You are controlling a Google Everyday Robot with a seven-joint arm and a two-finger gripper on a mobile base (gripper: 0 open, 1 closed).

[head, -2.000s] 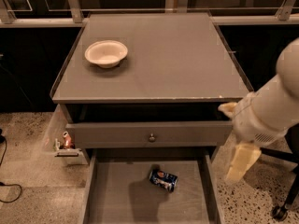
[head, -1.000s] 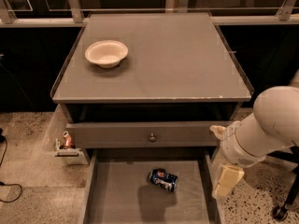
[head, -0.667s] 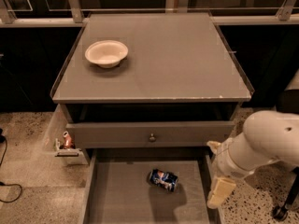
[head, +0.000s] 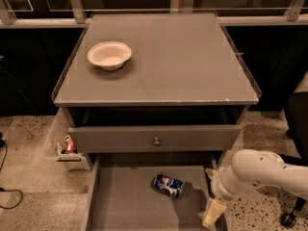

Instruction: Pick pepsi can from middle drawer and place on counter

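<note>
I should close my gripper on the near end [head: 177, 188] of the pepsi can, the end that faces my white arm in the open middle drawer.
The pepsi can [head: 168, 185], dark blue with a round logo, lies on its side on the bare grey floor of the open middle drawer [head: 125, 206]. The grey counter [head: 173, 61] sits above, with a scuffed front edge. My gripper [head: 212, 213] hangs from the white arm at the drawer's right wall, low and to the right of the can, a short gap away and apart from it. Both cream fingertips show, spread apart.
A white bowl [head: 109, 55] stands on the counter's left rear part. A partly open drawer front with a round knob [head: 156, 141] overhangs the middle drawer's back. A small reddish-orange can [head: 70, 145] sits in a holder left of the cabinet. A cable lies on the speckled floor at left.
My arm has come down and moved left, from beside the cabinet's right front corner to the right wall of the middle drawer. The can, bowl and drawers have not moved.
</note>
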